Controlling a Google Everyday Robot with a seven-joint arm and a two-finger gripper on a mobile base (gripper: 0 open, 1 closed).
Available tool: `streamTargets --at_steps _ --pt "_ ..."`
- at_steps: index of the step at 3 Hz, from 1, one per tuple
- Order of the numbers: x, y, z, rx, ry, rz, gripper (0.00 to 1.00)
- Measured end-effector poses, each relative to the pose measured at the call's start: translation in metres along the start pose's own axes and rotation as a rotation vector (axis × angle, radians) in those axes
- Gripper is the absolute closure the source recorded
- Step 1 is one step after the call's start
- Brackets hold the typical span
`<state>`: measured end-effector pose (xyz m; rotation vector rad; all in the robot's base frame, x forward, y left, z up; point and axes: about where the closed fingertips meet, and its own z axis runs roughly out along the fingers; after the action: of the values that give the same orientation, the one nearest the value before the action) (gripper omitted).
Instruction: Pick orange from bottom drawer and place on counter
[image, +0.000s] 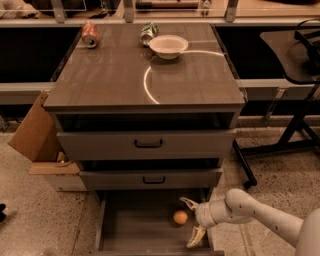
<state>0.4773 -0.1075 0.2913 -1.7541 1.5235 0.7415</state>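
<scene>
My gripper will close around the middle of the orange (181, 217) in the open bottom drawer, one finger on each side of it.
The orange (180, 217) lies on the floor of the open bottom drawer (135, 230), toward its right side. My gripper (192, 222) reaches in from the right, just to the right of the orange, open, with one pale finger above and behind the fruit and the other below it. The fingers flank the orange without closing on it. The counter (125, 75) is the glossy grey-brown cabinet top above, with a curved light reflection.
On the counter stand a white bowl (168, 46), a red crushed can (90, 35) and a green can (148, 32). Two upper drawers with black handles sit slightly open. A cardboard box (35, 135) leans at left; a black stand (295, 115) is at right.
</scene>
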Motion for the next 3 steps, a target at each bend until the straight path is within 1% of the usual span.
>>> streamTargets --at_steps 1,2,3 --pt "0.014 -0.002 0.01 0.005 0.016 -0.034 0.0" --pt "0.031 -0.008 0.019 0.011 0.025 -0.045 0.0" --pt "0.045 -0.019 0.028 0.041 0.028 -0.03 0.0"
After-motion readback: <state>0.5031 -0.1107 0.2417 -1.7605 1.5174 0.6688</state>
